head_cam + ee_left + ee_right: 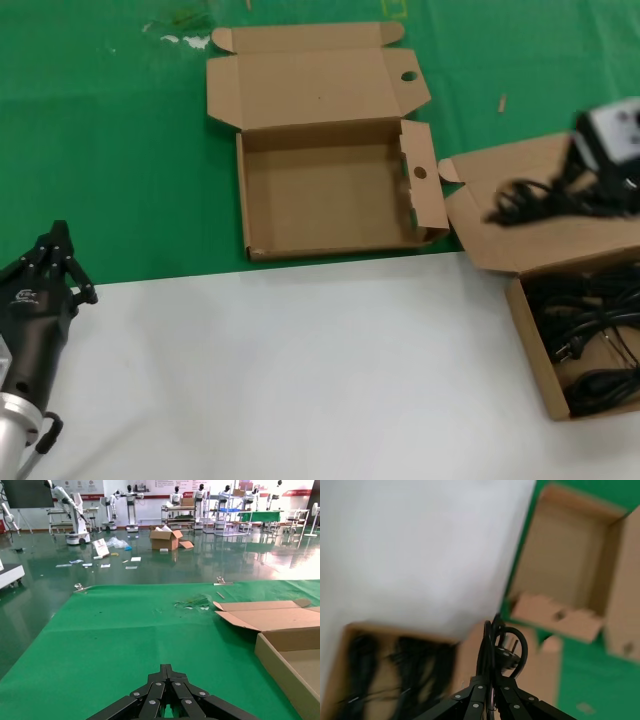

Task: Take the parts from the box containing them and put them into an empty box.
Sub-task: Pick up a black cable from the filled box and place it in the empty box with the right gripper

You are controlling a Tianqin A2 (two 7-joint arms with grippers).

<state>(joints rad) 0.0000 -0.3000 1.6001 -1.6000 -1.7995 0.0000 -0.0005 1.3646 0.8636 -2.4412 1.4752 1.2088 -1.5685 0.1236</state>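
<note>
My right gripper has the black cable to put down inside the empty box. I will place it toward the side of the box point(300, 182) point(577, 546) opposite its side flap.
The box containing the parts point(532, 340) sits at the right edge of the table with several black cables point(590, 330) inside; its plain lid point(500, 240) lies open behind it. My right gripper point(590, 165) is shut on one black cable point(535, 203) and holds it in the air above that lid; the cable hangs between the jaws in the right wrist view point(502, 647). The empty box point(330, 200) with the round-holed lid point(408, 76) and side flap point(420, 172) lies open on the green mat. My left gripper point(58, 240) is shut and parked at the near left.
The near half of the table is white point(300, 370), the far half a green mat point(110, 150). Scraps of litter point(180, 38) lie on the mat's far left. The left wrist view looks across the mat point(125, 630) into a hall with other robots.
</note>
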